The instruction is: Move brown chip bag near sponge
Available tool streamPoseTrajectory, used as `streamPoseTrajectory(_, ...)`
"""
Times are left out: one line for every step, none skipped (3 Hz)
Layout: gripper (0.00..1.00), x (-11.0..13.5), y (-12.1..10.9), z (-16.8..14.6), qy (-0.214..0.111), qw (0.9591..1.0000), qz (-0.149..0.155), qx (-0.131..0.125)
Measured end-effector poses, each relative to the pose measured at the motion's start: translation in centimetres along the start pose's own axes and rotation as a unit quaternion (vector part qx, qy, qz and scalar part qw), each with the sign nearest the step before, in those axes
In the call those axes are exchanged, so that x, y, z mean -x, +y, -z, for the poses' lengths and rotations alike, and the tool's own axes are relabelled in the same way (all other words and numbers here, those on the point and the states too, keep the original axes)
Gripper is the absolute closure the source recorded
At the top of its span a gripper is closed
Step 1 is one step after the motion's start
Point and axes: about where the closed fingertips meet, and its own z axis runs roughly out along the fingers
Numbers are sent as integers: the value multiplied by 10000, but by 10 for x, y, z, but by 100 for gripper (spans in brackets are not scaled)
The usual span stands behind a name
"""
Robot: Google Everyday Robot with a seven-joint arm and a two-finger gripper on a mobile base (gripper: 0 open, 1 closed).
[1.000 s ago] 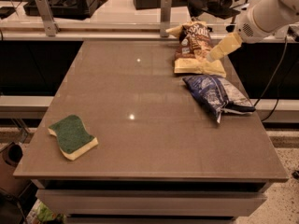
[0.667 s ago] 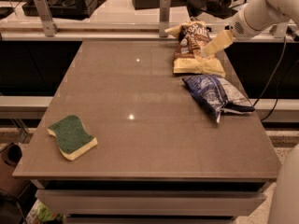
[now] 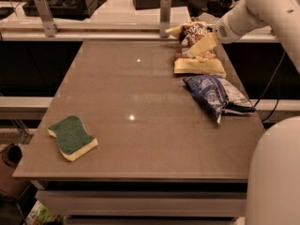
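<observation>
Next, I grip the middle of the brown chip bag [image 3: 190,48], just above the bag's pale yellow lower part.
The brown chip bag [image 3: 195,34] lies at the far right of the table, dark brown top with white lettering, pale yellow lower part [image 3: 199,68] toward me. My gripper [image 3: 200,46] comes in from the upper right on the white arm [image 3: 243,14] and sits right over the bag's middle, touching or just above it. The sponge [image 3: 72,137], green on top over pale yellow foam, lies at the near left corner, far from the bag.
A blue-and-white chip bag [image 3: 218,94] lies just in front of the brown one by the right edge. The brown table [image 3: 136,83] has two metal posts [image 3: 165,11] along its back rail. A white robot part [image 3: 276,172] fills the lower right corner.
The gripper has moved left, about level, over the brown chip bag toward its middle. The white robot part has come further into view at lower right. Bags and sponge have not moved.
</observation>
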Motion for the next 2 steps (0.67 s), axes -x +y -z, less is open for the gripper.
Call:
streamPoseTrajectory(0,8,7,-15,-92,9998,-61,156)
streamPoseTrajectory(0,15,19,-31,-171,9991,-103,365)
